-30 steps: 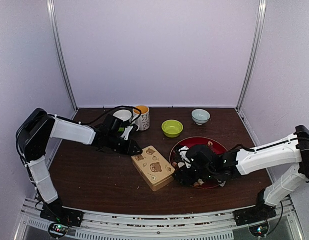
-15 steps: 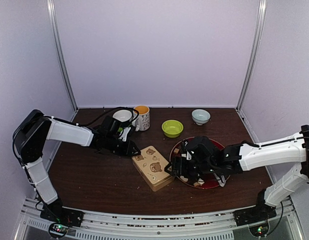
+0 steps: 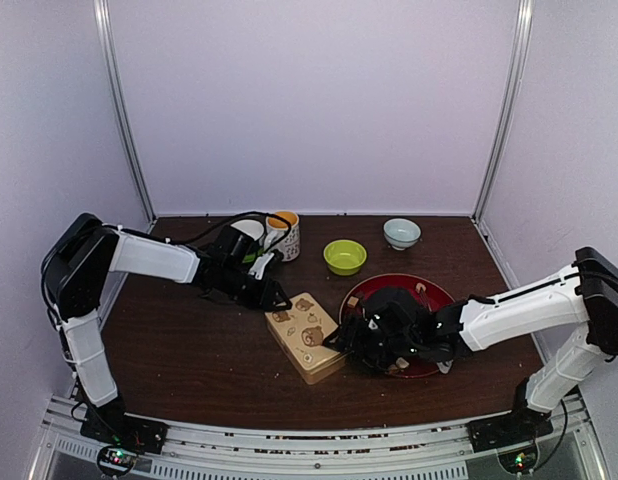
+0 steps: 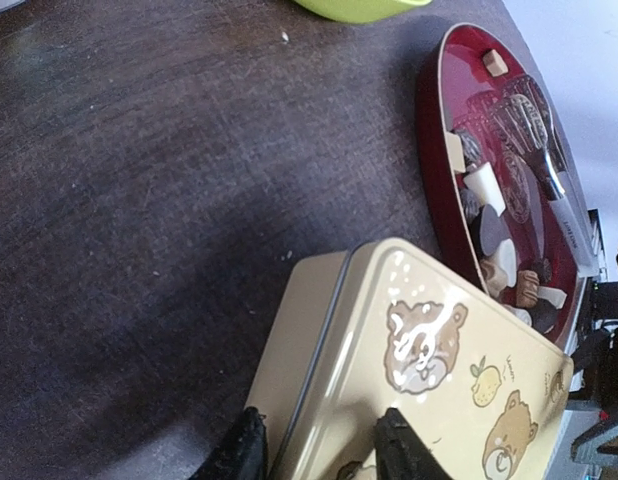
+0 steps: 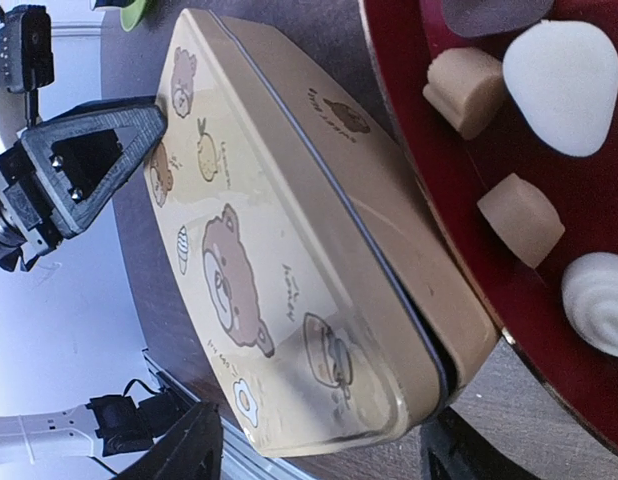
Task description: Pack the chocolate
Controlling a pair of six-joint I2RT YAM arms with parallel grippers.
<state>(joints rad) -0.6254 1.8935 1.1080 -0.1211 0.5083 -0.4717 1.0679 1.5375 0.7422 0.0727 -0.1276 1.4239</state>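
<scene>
The lid gapes only at the tin's near corner, so the robot's right gripper needs to close on that corner and squeeze the lid down there.
The chocolate [image 4: 484, 188] lies in small tan, dark and white pieces on a red plate [image 3: 444, 300], with tan cubes [image 5: 519, 218] and a white piece [image 5: 561, 72] close in the right wrist view. A closed cream tin [image 3: 307, 335] printed with bears sits against the plate's left rim. My left gripper [image 3: 279, 300] is at the tin's far left corner; its jaws [image 4: 322, 450] stand apart, one finger beside the wall, one over the lid. My right gripper [image 3: 339, 345] is at the near right end, and there its jaws [image 5: 324, 450] stand wide on either side of the tin.
Silver tongs [image 4: 549, 170] lie on the plate among the sweets. Behind stand a green bowl [image 3: 345, 256], a pale bowl [image 3: 401, 233], a printed mug [image 3: 284, 235] and a white cup [image 3: 246, 232]. Frame posts and white walls enclose the dark table.
My right gripper has moved left off the plate to the tin's near right end. My left gripper has slid right onto the tin's far corner, its jaws a little wider.
</scene>
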